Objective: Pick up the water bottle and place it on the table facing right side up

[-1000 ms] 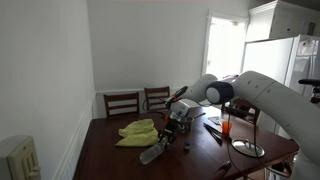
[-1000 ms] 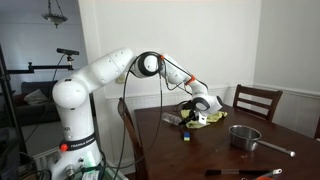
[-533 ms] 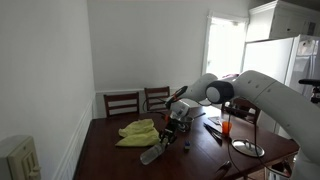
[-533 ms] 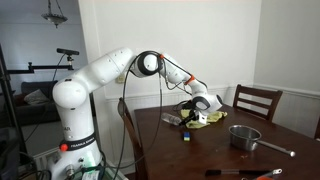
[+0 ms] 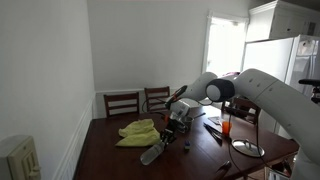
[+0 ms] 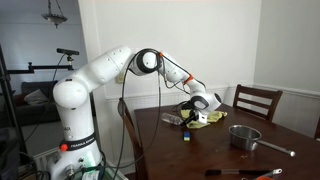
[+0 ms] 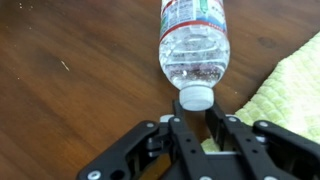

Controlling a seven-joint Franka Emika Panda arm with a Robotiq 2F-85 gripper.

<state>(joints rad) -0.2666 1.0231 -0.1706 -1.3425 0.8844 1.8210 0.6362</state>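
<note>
Only the tips of the gripper's fingers touch the water bottle's white cap, so the robot should open, take the cap [image 7: 197,95] deeper between the fingers, then swing the water bottle upright.
The water bottle [image 7: 194,45] is a clear plastic bottle with a white cap, lying on its side on the dark brown table [image 7: 70,80]. Its cap points at my gripper [image 7: 196,118]. The two black fingers sit close together on either side of the cap, with only their tips on it. In both exterior views the bottle [image 5: 152,152] lies flat near the table's middle, with the gripper [image 5: 173,131] [image 6: 190,113] low at its cap end. The bottle itself is plain to see in both exterior views.
A yellow cloth [image 5: 137,131] [image 7: 285,90] lies right beside the bottle. An orange cup [image 5: 226,127] and a metal saucepan [image 6: 243,137] stand further along the table. Wooden chairs [image 5: 122,102] [image 6: 257,102] stand at the table's edges.
</note>
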